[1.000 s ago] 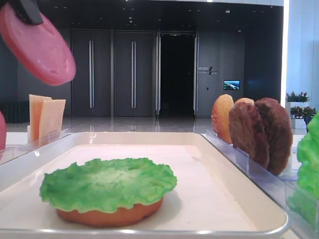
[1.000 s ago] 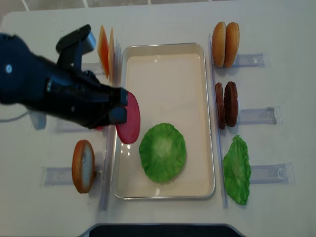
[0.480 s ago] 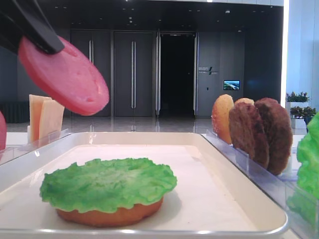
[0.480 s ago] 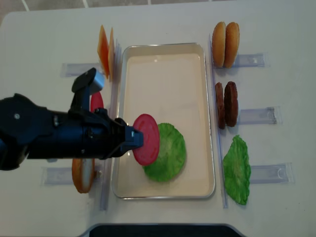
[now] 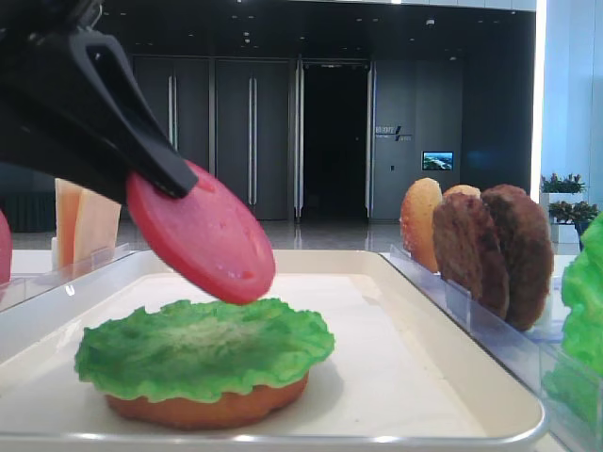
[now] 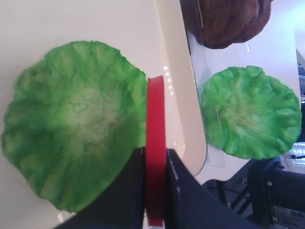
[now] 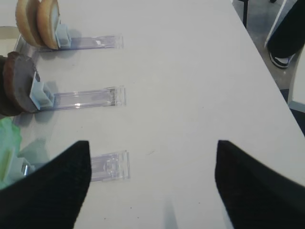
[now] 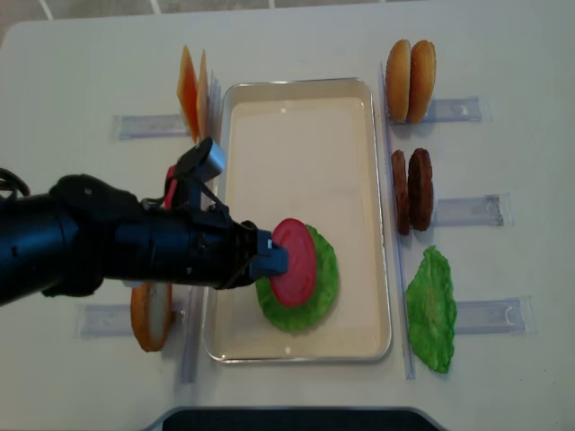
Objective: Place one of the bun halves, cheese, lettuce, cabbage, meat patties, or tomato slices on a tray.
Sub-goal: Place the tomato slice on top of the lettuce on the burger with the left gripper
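Note:
Next, my left gripper sets the red tomato slice down on the middle of the green lettuce in the white tray (image 8: 295, 271) (image 6: 75, 117) and lets go of it there.
My left gripper (image 8: 269, 261) is shut on a red tomato slice (image 8: 297, 260), pinching its edge. The slice hangs tilted just above the green lettuce (image 5: 203, 347), its lower edge close to the leaf; contact cannot be told. The lettuce lies on a bun half (image 5: 207, 411) in the near part of the white tray (image 8: 296, 135). In the left wrist view the tomato slice (image 6: 155, 138) shows edge-on between the two dark fingers (image 6: 181, 195), over the lettuce (image 6: 71, 119). My right gripper (image 7: 150, 148) is open over bare table, holding nothing.
Left of the tray stand cheese slices (image 8: 193, 90), another tomato slice (image 8: 170, 185) and a bun half (image 8: 151, 303) in clear holders. On the right stand two bun halves (image 8: 411, 69), two meat patties (image 8: 411, 190) and a second lettuce leaf (image 8: 431, 310).
My left arm has carried the tomato slice right and down, from the tray's left edge to just over the lettuce. Nothing else has moved.

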